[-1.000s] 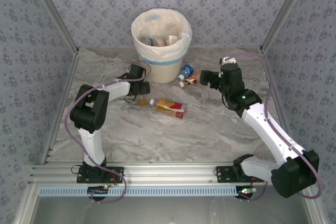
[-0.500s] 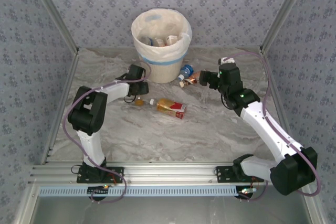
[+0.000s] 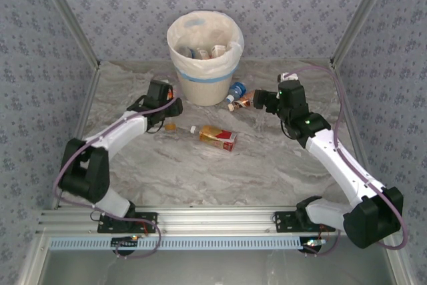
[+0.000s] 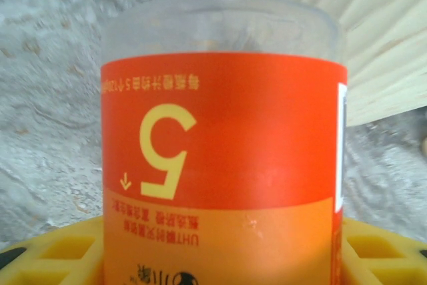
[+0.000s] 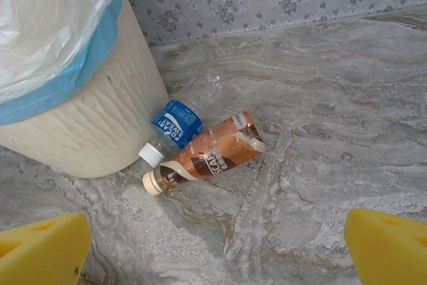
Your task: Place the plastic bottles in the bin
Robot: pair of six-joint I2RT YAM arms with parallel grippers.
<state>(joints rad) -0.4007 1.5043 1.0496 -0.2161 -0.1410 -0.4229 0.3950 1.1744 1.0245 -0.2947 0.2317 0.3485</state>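
The orange-labelled bottle, now held beside the bin wall, will be let go by my left gripper in the cream bin, on the bottles (image 3: 196,51) next to the small white box.
An orange-labelled plastic bottle (image 4: 220,165) sits between my left gripper's yellow pads (image 4: 50,251), its clear end pointing away beside the bin wall (image 4: 347,38). My left gripper (image 3: 167,119) is shut on this bottle, left of the bin's base. The cream bin (image 3: 200,85) with a blue band holds several bottles (image 3: 203,51). A red-and-orange bottle (image 3: 217,137) lies mid-table. A blue-labelled bottle (image 5: 177,121) and a brown one (image 5: 213,151) lie against the bin (image 5: 87,125). My right gripper (image 5: 217,258) hangs open above and short of them, nothing between its pads.
Patterned walls and slanted metal posts close in the marble table (image 3: 220,171) at the back and sides. An aluminium rail (image 3: 213,221) carries both arm bases along the near edge. A cable (image 3: 337,118) loops over the right arm.
My left gripper has closed on the orange-labelled bottle. The left arm has bent more at the elbow, its elbow moving toward the near left and its wrist shifting left and back. The right arm has barely moved.
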